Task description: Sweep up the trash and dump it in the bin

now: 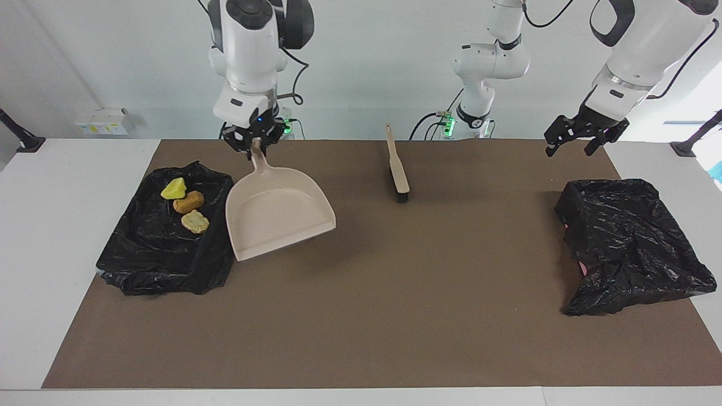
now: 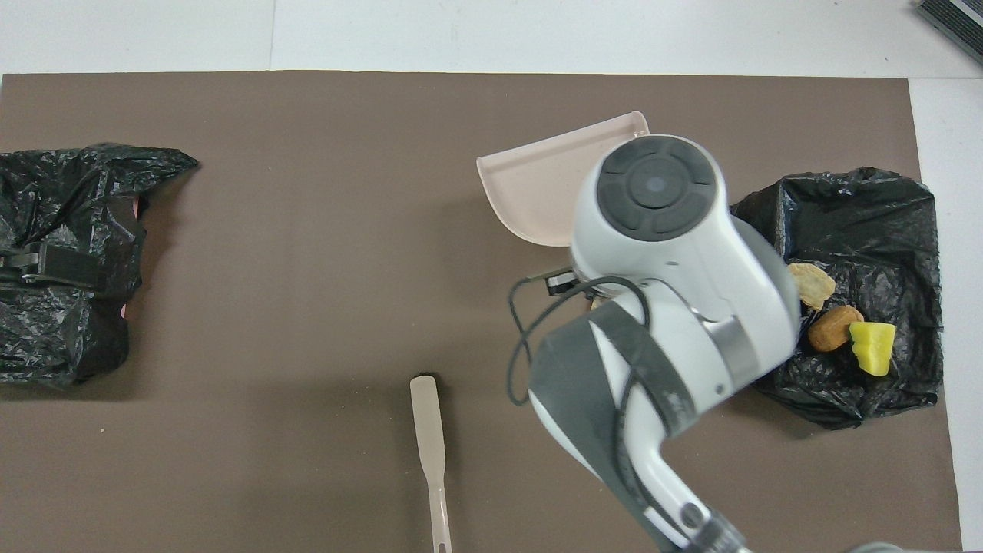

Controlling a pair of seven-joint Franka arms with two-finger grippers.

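I need to set the beige dustpan down with my right gripper on the bare brown mat (image 2: 438, 230) beyond the beige hand brush. The dustpan now hangs well above the mat beside the bin.
My right gripper (image 1: 254, 145) is shut on the handle of the beige dustpan (image 1: 276, 217), which hangs tilted and well above the mat beside the black-lined bin (image 1: 163, 248). In the overhead view the right arm covers the dustpan's handle and part of its pan (image 2: 537, 184). Three trash chunks lie in the bin: yellow (image 1: 174, 189), orange-brown (image 1: 189, 202) and tan (image 1: 195, 221). They also show from overhead: yellow (image 2: 874, 347), orange-brown (image 2: 833, 329), tan (image 2: 810, 283). The loose chunks on the mat are hidden by the dustpan. My left gripper (image 1: 584, 138) is open and empty, raised over the mat's corner at the left arm's end.
A beige hand brush (image 1: 397, 169) lies on the brown mat near the robots, also seen from overhead (image 2: 431, 453). A second crumpled black bag (image 1: 626, 242) sits at the left arm's end of the table.
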